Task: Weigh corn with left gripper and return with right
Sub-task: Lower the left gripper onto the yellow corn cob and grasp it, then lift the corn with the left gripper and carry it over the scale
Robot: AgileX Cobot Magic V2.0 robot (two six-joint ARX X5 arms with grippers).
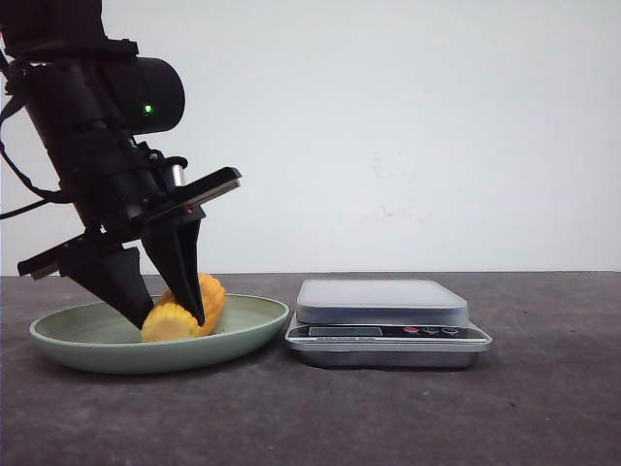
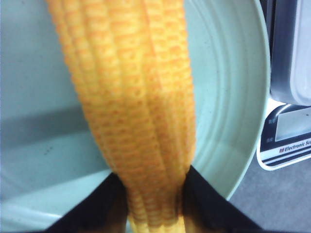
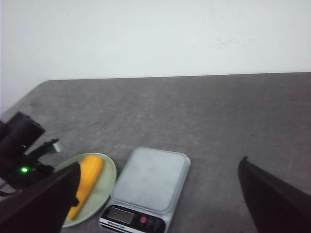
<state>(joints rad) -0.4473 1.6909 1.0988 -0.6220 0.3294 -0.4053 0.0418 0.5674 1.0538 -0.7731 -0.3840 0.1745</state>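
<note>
My left gripper needs to let go of the corn on the silver scale's empty platform [image 1: 364, 280], just behind the display.
The corn [image 1: 212, 294], a yellow-orange cob, lies in the pale green plate [image 1: 254, 324] at the left of the table. My left gripper [image 1: 173, 322] reaches down into the plate, its two black fingers pressed against either side of the cob. In the left wrist view both fingers touch the corn [image 2: 141, 107] with the gripper [image 2: 151, 174] shut on it, over the plate [image 2: 228, 97]. My right gripper [image 3: 160, 162] hangs high over the table, wide open and empty. From there I see the corn [image 3: 88, 177], the plate [image 3: 109, 178] and the scale [image 3: 151, 178].
A silver digital scale [image 1: 381, 301] stands just right of the plate, almost touching its rim, with an empty platform; its display edge shows as the scale [image 2: 286, 141] in the left wrist view. The grey table runs back to a white wall. The left arm [image 3: 19, 145] stands beside the plate.
</note>
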